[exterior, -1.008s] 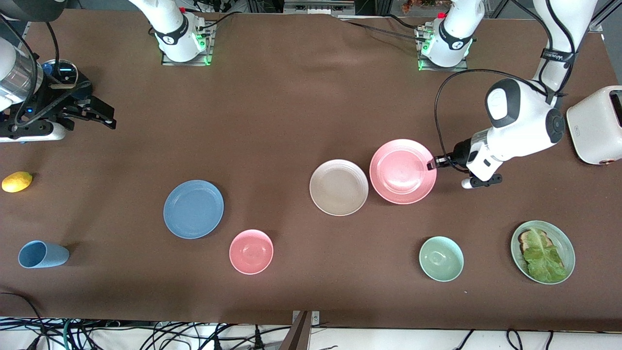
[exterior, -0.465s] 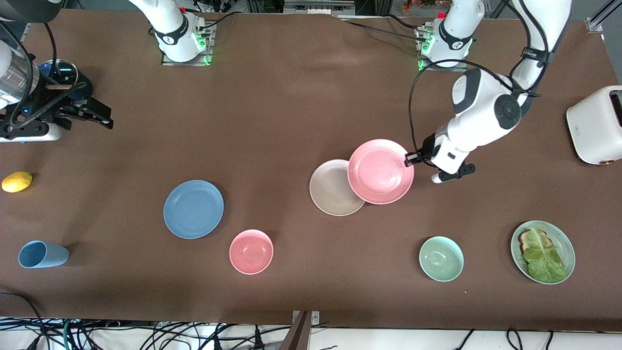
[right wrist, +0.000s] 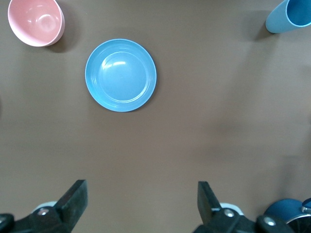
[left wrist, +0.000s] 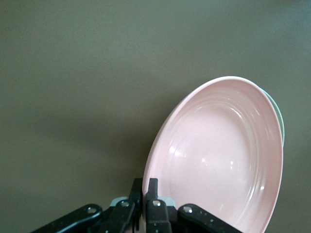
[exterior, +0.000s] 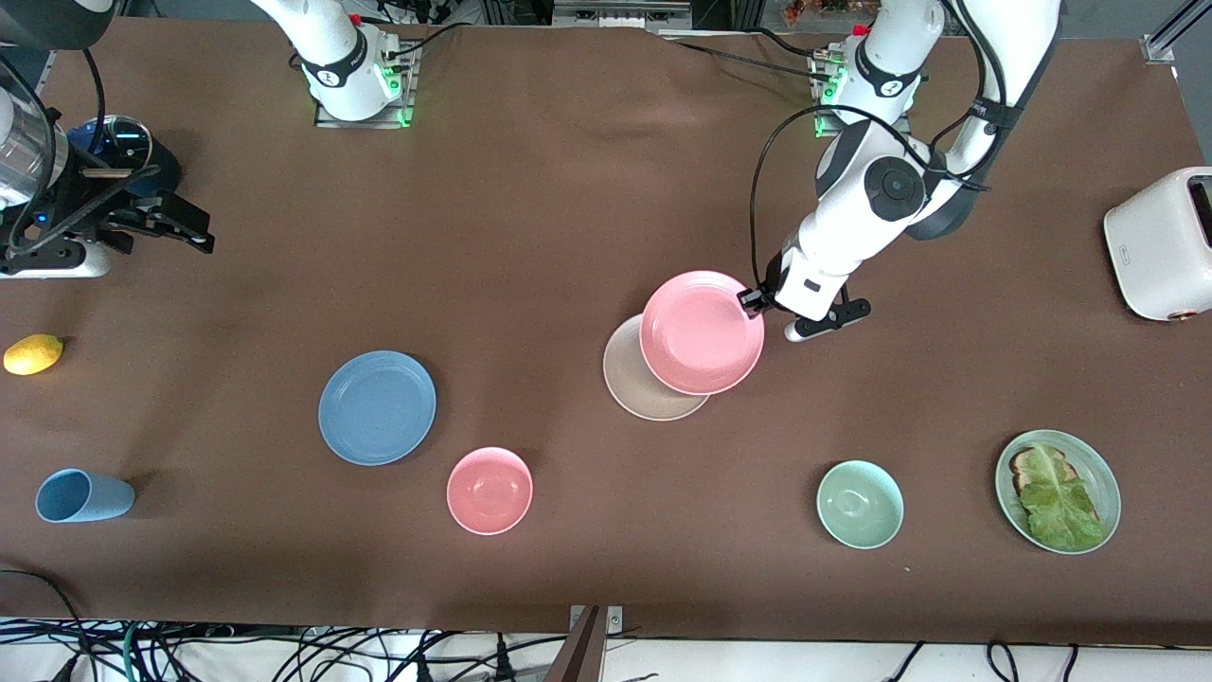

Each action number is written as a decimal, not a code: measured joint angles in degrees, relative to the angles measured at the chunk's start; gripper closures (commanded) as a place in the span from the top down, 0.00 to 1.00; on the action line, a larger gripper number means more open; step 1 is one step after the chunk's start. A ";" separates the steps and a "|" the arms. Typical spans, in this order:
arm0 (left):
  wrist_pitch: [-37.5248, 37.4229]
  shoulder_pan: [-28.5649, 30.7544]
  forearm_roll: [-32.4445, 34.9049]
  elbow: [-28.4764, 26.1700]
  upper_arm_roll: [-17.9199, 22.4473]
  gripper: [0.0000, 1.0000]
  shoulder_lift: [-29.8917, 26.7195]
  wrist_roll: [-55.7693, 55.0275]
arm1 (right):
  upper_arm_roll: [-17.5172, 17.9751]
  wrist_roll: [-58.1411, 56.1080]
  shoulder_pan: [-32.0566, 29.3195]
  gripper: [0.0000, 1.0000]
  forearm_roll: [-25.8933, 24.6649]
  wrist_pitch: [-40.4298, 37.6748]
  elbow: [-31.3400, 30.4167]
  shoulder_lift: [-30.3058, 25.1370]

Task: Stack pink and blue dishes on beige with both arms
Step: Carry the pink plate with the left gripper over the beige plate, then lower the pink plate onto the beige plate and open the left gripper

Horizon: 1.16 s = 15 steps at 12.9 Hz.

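Observation:
The pink plate will leave my left gripper squarely on the middle of the beige plate (exterior: 660, 366), nearer to my base than the pink bowl.
The pale pink plate (exterior: 701, 332) hangs tilted over the beige plate (exterior: 630, 384) and covers most of it. My left gripper (exterior: 755, 301) is shut on the pink plate's rim at the side toward the left arm's end. In the left wrist view the fingers (left wrist: 152, 189) pinch that rim of the pink plate (left wrist: 218, 160), and a sliver of the beige plate (left wrist: 281, 124) shows past it. The blue plate (exterior: 377, 407) lies flat on the table toward the right arm's end. My right gripper (exterior: 180, 227) hovers open and empty over the table's right-arm end; its wrist view shows the blue plate (right wrist: 120, 75) past the right gripper (right wrist: 141, 191).
A pink bowl (exterior: 490, 490) sits nearer the front camera than the blue plate. A green bowl (exterior: 860, 504), a green plate (exterior: 1110, 478) with lettuce and a white toaster (exterior: 1160, 242) are toward the left arm's end. A lemon (exterior: 33, 353) and a blue cup (exterior: 83, 495) lie toward the right arm's end.
My left gripper has carried the pink plate sideways from beside the beige plate to over most of it. The right gripper has shifted only slightly.

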 measured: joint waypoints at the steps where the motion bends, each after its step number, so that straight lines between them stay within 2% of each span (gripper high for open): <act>1: 0.90 -0.23 1.10 -0.01 0.00 0.00 0.77 -1.14 | -0.04 0.00 0.00 1.00 0.00 0.00 0.00 0.01; 9: 3.07 -4.11 14.85 1.49 -0.02 0.00 5.12 -16.79 | -0.12 0.00 0.00 1.00 0.00 0.00 -0.04 0.01; 11: 3.13 -5.04 16.33 2.70 -0.01 0.00 6.19 -19.41 | -0.14 0.00 0.00 1.00 0.00 0.00 -0.04 0.02; 13: 3.15 -5.19 16.45 3.93 0.05 0.22 7.31 -20.07 | -0.14 0.00 0.00 1.00 0.00 0.00 -0.05 0.02; 15: 3.18 -5.18 16.50 5.09 0.41 0.35 8.46 -20.07 | -0.14 0.00 0.00 1.00 0.00 0.00 -0.05 0.03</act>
